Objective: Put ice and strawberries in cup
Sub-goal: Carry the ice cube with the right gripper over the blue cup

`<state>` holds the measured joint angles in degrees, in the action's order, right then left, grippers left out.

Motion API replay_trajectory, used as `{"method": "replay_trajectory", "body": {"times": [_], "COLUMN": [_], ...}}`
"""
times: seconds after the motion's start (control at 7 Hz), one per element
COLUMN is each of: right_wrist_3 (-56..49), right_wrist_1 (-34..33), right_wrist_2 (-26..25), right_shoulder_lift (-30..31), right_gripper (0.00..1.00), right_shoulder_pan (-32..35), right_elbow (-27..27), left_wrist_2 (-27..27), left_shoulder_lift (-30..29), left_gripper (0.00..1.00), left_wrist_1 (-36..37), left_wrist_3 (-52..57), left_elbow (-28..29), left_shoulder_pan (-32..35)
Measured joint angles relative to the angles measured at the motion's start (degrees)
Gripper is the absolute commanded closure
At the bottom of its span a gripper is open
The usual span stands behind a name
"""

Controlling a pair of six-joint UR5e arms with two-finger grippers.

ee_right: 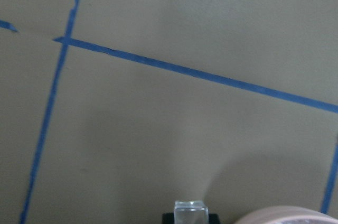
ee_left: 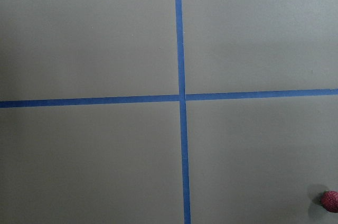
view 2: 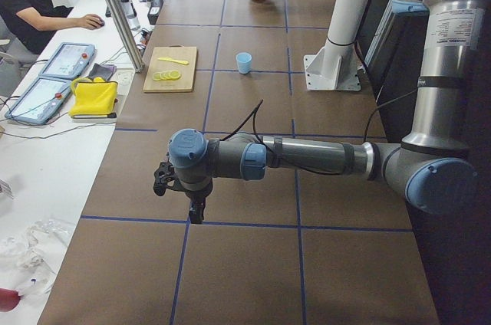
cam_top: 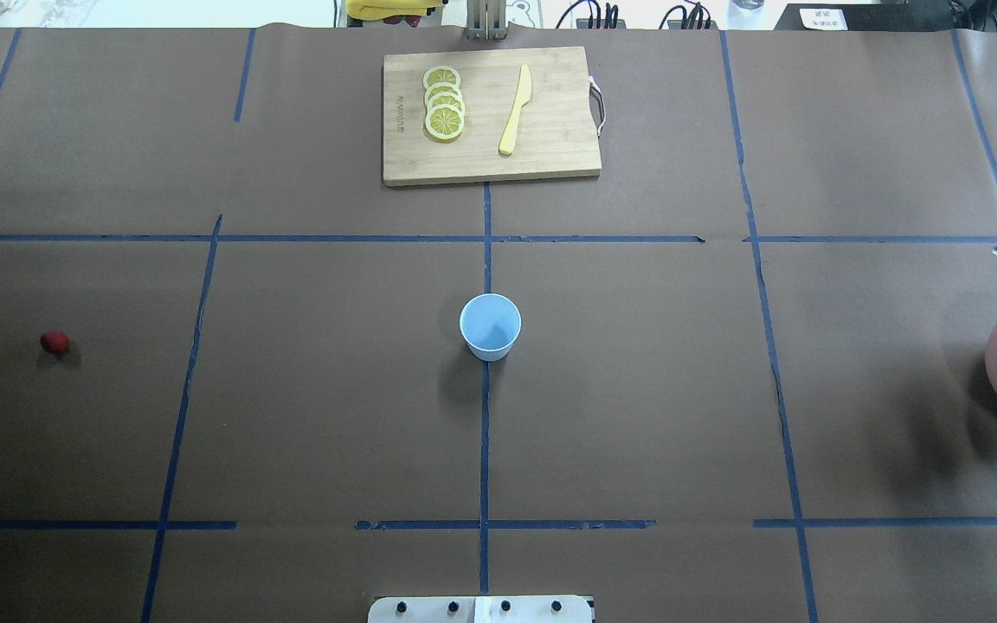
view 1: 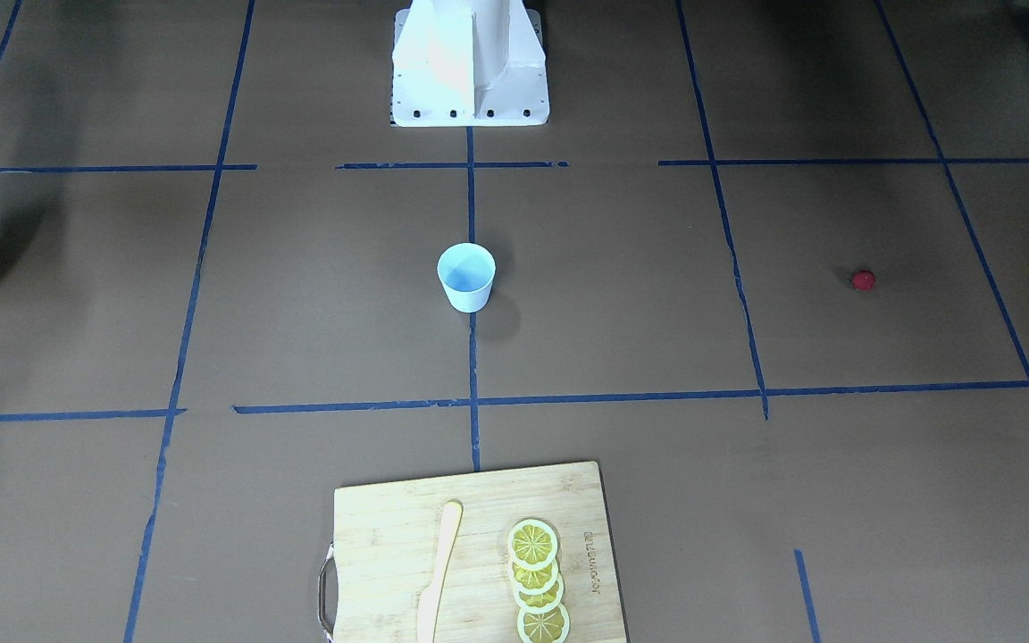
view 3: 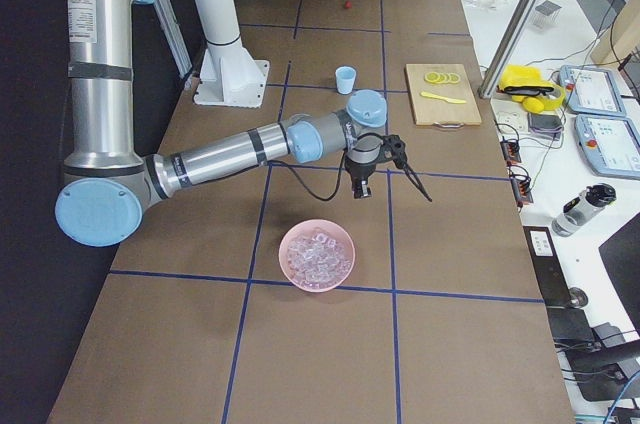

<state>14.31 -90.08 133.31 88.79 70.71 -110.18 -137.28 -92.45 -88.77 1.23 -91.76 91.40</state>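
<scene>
The robot's right gripper should release the clear ice cube, now above the table just beyond the bowl, inside the pale-blue cup [view 1: 468, 279], so that it rests on the bottom of the cup.
The pale-blue cup [cam_top: 490, 326] stands upright at the table's middle, also in the front view [view 1: 466, 277]. The red strawberry [cam_top: 54, 343] lies alone far out on my left side; it shows at the lower right corner of the left wrist view [ee_left: 330, 201]. Ice cubes [view 3: 316, 252] fill the pink bowl [view 3: 296, 269] on my right. My right gripper [ee_right: 190, 217] is shut on one clear ice cube [ee_right: 190, 209], above the table just beyond the bowl [view 3: 360, 187]. My left gripper [view 2: 195, 208] hangs over the table near the strawberry; I cannot tell whether it is open or shut.
A wooden cutting board [cam_top: 550, 147] with several lemon slices [cam_top: 444, 102] and a pale knife [cam_top: 516, 108] lies at the far edge, beyond the cup. The robot's white base [view 1: 470, 62] stands at the near edge. An operator [view 2: 31, 3] sits past the far edge.
</scene>
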Motion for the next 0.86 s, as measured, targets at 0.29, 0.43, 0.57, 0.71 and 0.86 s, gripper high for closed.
{"method": "replay_trajectory", "body": {"times": [0.29, 0.43, 0.57, 0.71, 0.86], "right_wrist_3": [13.4, 23.1, 32.4, 40.2, 45.8], "right_wrist_1": [-1.5, -1.6, -1.5, -1.4, -1.3], "right_wrist_2": [0.6, -1.3, -5.1, -9.7, -14.3], "right_shoulder_lift": [-10.1, -16.9, -23.6, -29.9, -34.8], "right_gripper": [1.00, 1.00, 1.00, 1.00, 1.00], "right_shoulder_pan": [-8.4, -14.4, -20.4, -25.9, -30.8], "right_elbow": [0.5, 2.0, 4.2, 6.8, 9.1], "left_wrist_2": [-0.1, -0.1, -0.1, -0.2, -0.2], "left_shoulder_lift": [0.1, 0.1, 0.1, 0.1, 0.1], "left_gripper": [0.00, 0.00, 0.00, 0.00, 0.00], "left_wrist_1": [0.0, 0.1, 0.1, 0.2, 0.2], "left_wrist_3": [0.0, 0.0, 0.0, 0.0, 0.0], "left_elbow": [0.0, 0.0, 0.1, 0.3, 0.5], "left_shoulder_pan": [0.0, -0.1, -0.1, -0.1, -0.1]}}
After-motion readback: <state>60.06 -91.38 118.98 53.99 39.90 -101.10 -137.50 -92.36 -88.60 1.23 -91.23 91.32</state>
